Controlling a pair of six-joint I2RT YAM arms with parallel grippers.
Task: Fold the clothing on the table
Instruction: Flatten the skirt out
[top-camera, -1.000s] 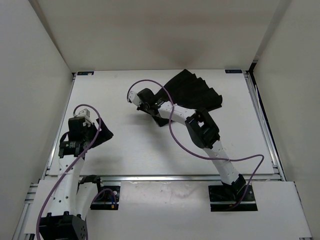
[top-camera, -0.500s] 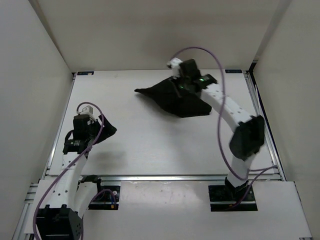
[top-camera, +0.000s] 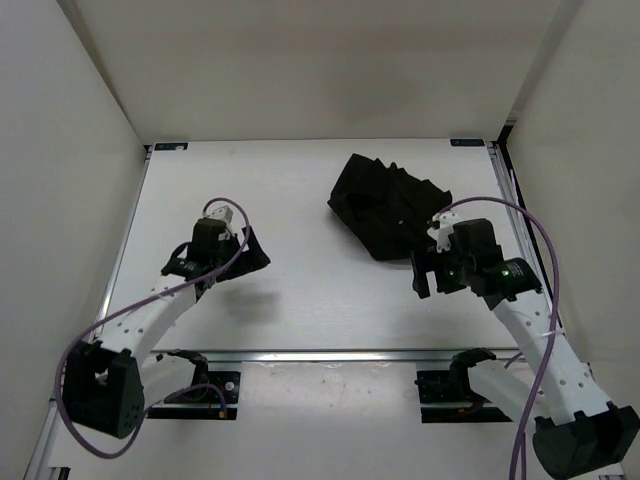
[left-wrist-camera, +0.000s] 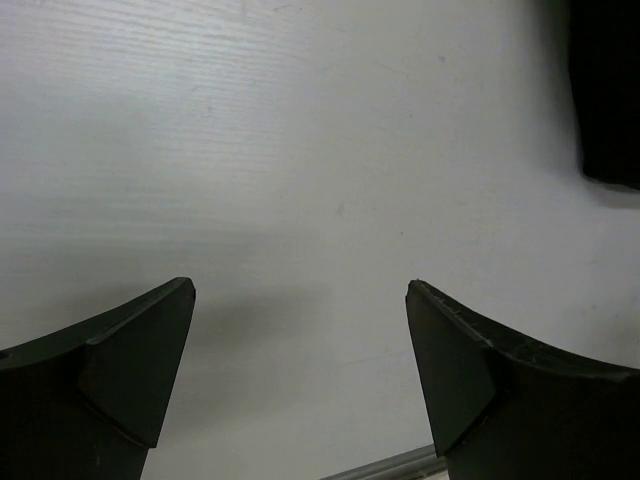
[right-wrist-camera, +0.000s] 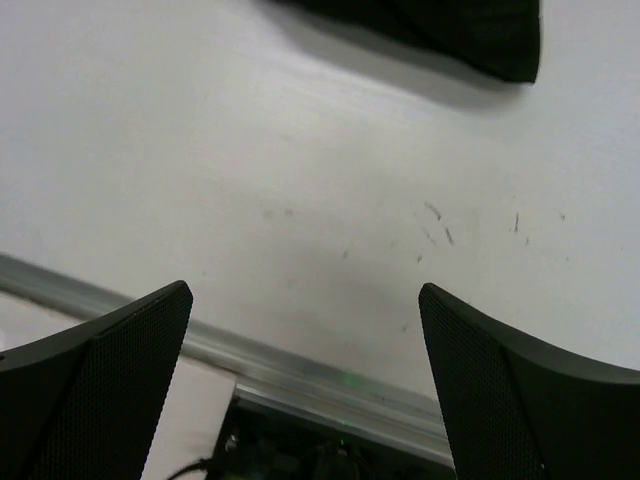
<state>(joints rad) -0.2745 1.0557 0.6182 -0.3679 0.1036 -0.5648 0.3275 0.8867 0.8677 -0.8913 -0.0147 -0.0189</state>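
Next, I move my right gripper to the black clothing's near corner (top-camera: 420, 245) (right-wrist-camera: 526, 70), the one nearest my right gripper, and close it there.
The clothing (top-camera: 388, 203) lies as a creased black bundle on the back right part of the white table (top-camera: 300, 180). My right gripper (top-camera: 424, 272) hangs open just in front of it, apart from the fabric. In the right wrist view the gripper (right-wrist-camera: 305, 290) holds nothing, and the clothing (right-wrist-camera: 450, 25) shows only as a dark edge at the top. My left gripper (top-camera: 250, 256) is open over bare table left of centre. The left wrist view shows this gripper (left-wrist-camera: 300, 290) empty, with a strip of clothing (left-wrist-camera: 606, 90) at the top right.
An aluminium rail (top-camera: 330, 354) runs along the table's near edge, also seen as the rail (right-wrist-camera: 330, 375) below my right fingers. White walls close in the left, back and right sides. Purple cables loop off both arms.
My right gripper has opened, let go of the clothing and drawn back to the near right. The clothing now lies bunched at the back right. My left arm has swung right toward the centre.
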